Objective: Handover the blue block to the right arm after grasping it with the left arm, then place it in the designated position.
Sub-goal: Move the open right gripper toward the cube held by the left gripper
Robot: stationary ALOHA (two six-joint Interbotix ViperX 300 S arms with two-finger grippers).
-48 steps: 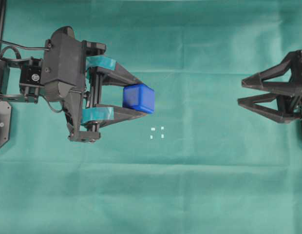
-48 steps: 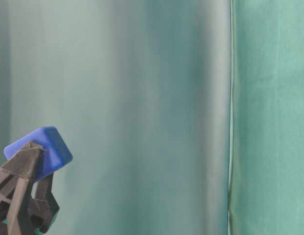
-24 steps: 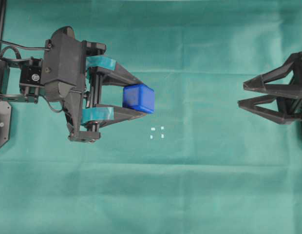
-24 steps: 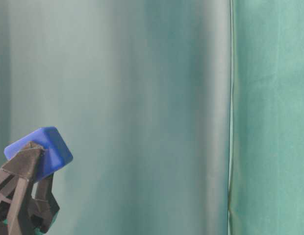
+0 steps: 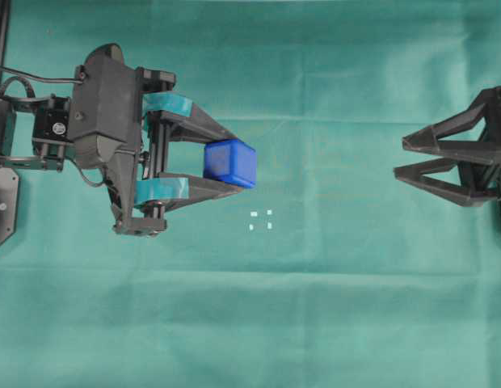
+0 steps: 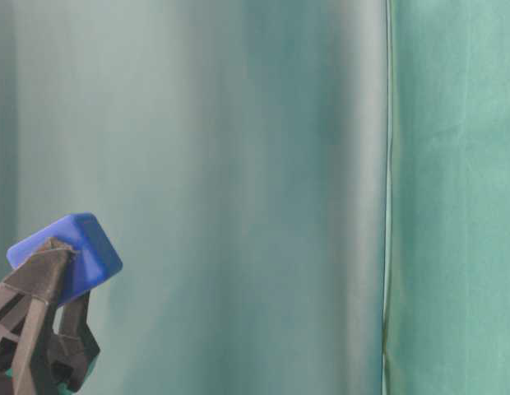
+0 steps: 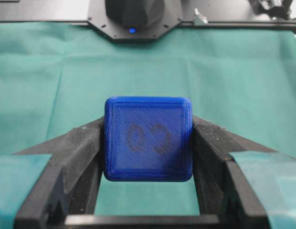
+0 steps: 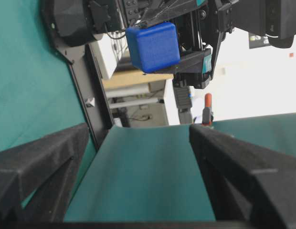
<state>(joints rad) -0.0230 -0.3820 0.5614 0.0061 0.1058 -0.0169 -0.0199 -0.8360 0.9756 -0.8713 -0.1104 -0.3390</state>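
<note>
My left gripper's fingers cover the blue block's near and far sides, so next my right gripper closes on the blue block's top and bottom side (image 5: 223, 161) (image 8: 175, 44).
The blue block (image 5: 230, 162) is clamped between the teal-banded fingers of my left gripper (image 5: 234, 165), lifted off the cloth. In the left wrist view the blue block (image 7: 148, 139) fills the gap between both black fingers, its embossed face toward the camera. The table-level view shows the blue block (image 6: 74, 251) tilted at the fingertips. My right gripper (image 5: 401, 156) stands open at the right edge, far from the block, with nothing between its fingers. From the right wrist view the blue block (image 8: 153, 46) hangs ahead. The designated position (image 5: 260, 220), small white marks, lies just right of and below the block.
Green cloth (image 5: 315, 307) covers the whole table. The left arm's black base and cables (image 5: 24, 121) stand at the left edge. A black frame rail (image 7: 234, 21) runs along the far side in the left wrist view.
The right gripper has shifted slightly at the right edge since the earliest frame. The left gripper and the block have not moved.
</note>
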